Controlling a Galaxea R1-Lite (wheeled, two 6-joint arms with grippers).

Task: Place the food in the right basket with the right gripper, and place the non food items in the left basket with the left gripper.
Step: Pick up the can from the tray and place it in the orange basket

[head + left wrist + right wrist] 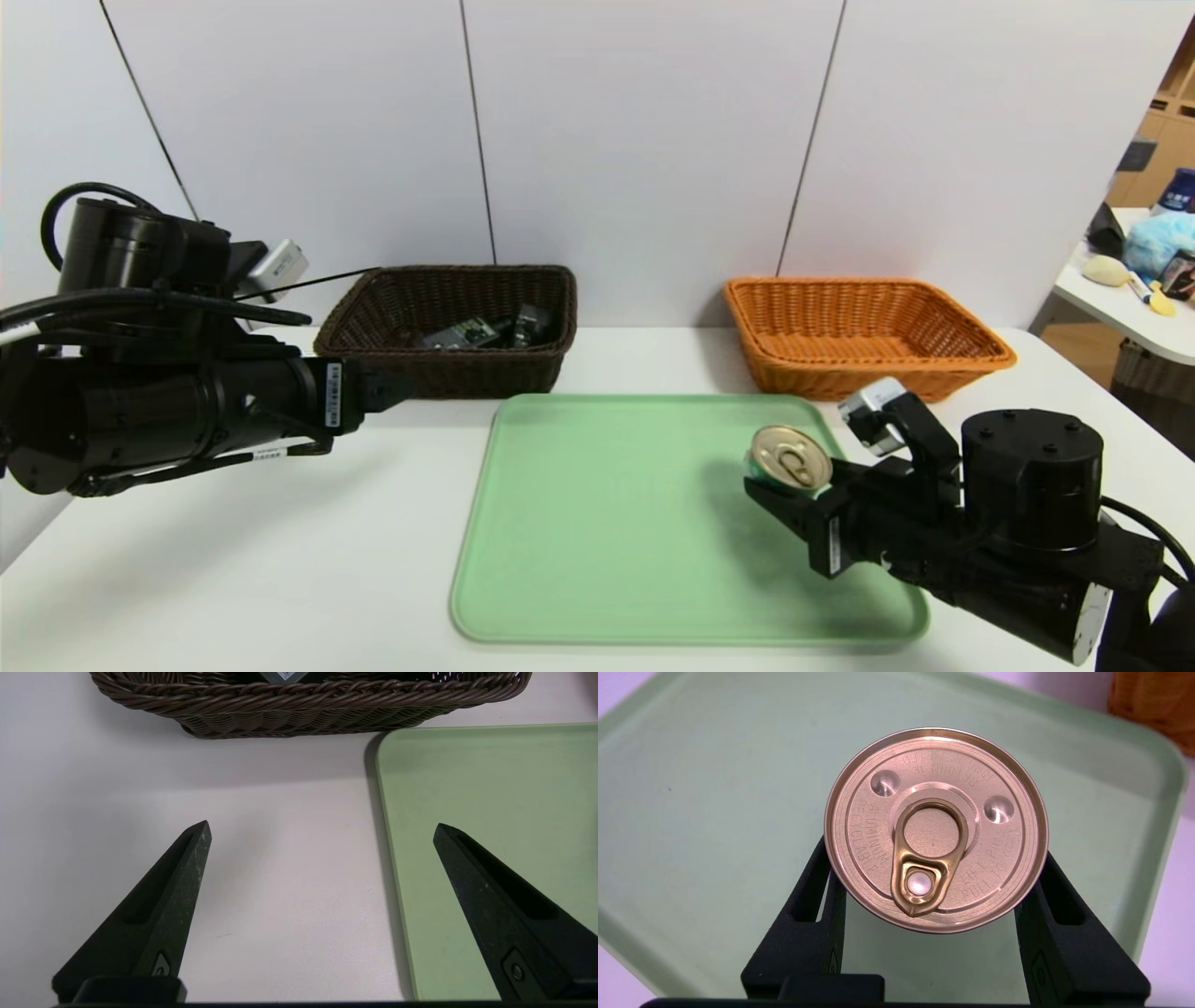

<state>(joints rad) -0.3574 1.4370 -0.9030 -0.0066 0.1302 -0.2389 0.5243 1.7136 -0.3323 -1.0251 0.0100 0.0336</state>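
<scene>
The robot's right gripper will release the can, now at the green tray's side, from above the orange basket's bottom (pixel 821 336), toward the end of the orange basket that is nearer the brown basket.
The food, a small round can (pixel 792 457) with a gold pull-tab lid (pixel 936 828), is at the right side of the green tray (pixel 607 523). My right gripper (pixel 782 483) is shut on it, its black fingers (pixel 817 914) pressing the can's sides below the lid rim. I cannot tell whether the can is off the tray. The orange right basket (pixel 868 283) stands behind it with nothing showing inside. The dark brown left basket (pixel 448 373) holds a black labelled box (pixel 467 333) and another dark item. My left gripper (pixel 392 387) hovers open over bare table, left of the tray.
The tray's left edge (pixel 387 858) runs under my left gripper (pixel 322 825), with the brown basket (pixel 303 704) just beyond. White wall panels stand close behind both baskets. A cluttered side table (pixel 1120 308) is at the far right. The orange basket's corner (pixel 1153 704) shows past the tray.
</scene>
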